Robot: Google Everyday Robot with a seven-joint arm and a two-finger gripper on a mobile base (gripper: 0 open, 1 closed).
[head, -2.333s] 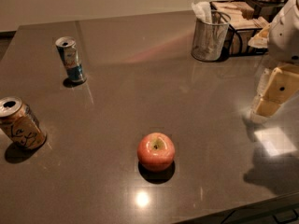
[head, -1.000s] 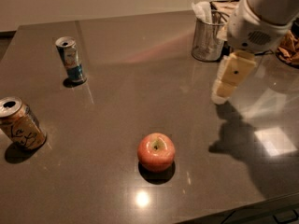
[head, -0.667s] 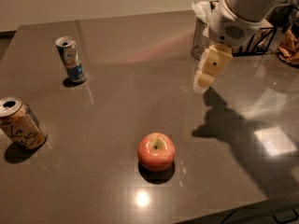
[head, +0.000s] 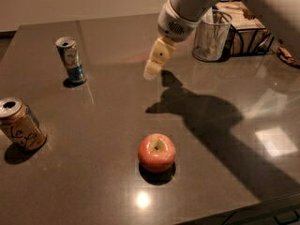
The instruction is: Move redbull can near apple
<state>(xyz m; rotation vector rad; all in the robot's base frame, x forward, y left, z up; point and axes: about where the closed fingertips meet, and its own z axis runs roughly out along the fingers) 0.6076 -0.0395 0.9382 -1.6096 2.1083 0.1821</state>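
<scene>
My gripper should go to the redbull can next. Then it should close on the upper half of the can's body (head: 68,55).
The redbull can (head: 71,60), slim with a blue and silver body, stands upright at the far left of the dark table (head: 93,121). The red-pink apple (head: 156,153) sits near the front middle, well apart from the can. My gripper (head: 155,60) hangs above the table's middle back, right of the can and beyond the apple. It holds nothing that I can see.
A wider tan-gold can (head: 19,123) stands at the left edge. A clear cup (head: 212,35) and a wire basket (head: 246,29) stand at the back right. The arm's shadow (head: 211,121) falls across the right half. The table's front edge runs along the lower right.
My arm has swung left from the right edge across the table. The gripper is now over the middle back, closer to the redbull can. The cans and the apple have not moved.
</scene>
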